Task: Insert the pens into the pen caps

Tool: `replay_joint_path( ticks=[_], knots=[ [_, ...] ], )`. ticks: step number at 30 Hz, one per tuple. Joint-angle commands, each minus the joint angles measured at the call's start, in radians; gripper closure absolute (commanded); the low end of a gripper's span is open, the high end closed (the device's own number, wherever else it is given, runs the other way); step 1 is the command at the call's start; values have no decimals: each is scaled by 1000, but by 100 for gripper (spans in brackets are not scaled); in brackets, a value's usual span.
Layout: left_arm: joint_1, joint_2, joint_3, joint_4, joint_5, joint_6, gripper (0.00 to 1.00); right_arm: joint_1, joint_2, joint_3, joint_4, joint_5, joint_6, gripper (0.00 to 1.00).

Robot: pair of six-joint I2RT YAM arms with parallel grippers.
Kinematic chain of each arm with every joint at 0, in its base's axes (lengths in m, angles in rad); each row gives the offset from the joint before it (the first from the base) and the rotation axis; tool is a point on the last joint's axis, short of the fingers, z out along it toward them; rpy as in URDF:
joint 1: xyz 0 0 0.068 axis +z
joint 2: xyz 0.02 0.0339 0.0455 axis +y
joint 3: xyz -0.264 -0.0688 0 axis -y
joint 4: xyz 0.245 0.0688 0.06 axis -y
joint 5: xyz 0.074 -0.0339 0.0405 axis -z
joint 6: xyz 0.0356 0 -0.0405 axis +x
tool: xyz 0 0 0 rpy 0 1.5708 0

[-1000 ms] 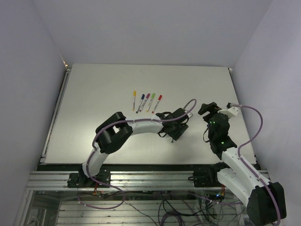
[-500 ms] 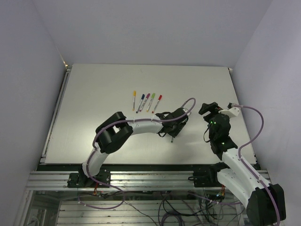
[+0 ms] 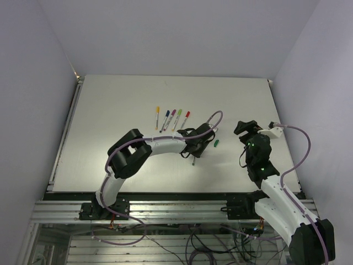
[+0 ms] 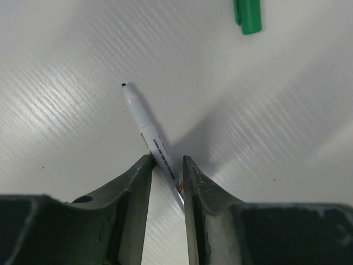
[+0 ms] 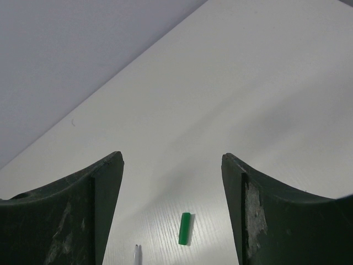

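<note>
The white-grey pen slants between my left fingers; I will close them next to grip the pen's body point(image 4: 167, 168) in line before capping.
My left gripper point(image 3: 194, 154) is closing on a slim white-grey pen point(image 4: 141, 119). The pen lies slanted between the fingers point(image 4: 142, 171), its uncapped dark tip pointing away, on the table. A loose green pen cap point(image 3: 217, 143) lies on the table just right of that gripper. It shows at the top of the left wrist view point(image 4: 246, 14) and between the fingers in the right wrist view point(image 5: 185, 228). My right gripper point(image 3: 242, 128) is open and empty, right of the cap and above the table. The pen's tip shows in the right wrist view point(image 5: 137, 253).
Several pens with yellow, blue, magenta, green and red caps lie in a row point(image 3: 172, 118) behind the left gripper. The white table point(image 3: 110, 110) extends to the back and left. Grey walls stand on both sides. The left arm's purple cable arcs over its wrist.
My left gripper has moved left, with the pen now between its open fingers, uncovering the green cap on the table. The right arm has barely moved.
</note>
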Motion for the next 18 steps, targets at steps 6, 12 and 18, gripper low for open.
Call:
replay_joint_path(
  ticks=[6, 12, 18],
  knots=[
    [11, 53, -144, -286, 108, 28, 87, -8, -3, -3, -32, 11, 56, 30],
    [19, 43, -144, -294, 103, 40, 79, -8, 16, 15, -60, 11, 60, 30],
    [21, 38, -142, -310, 97, 46, 67, -8, 4, 8, -61, 12, 60, 30]
  ],
)
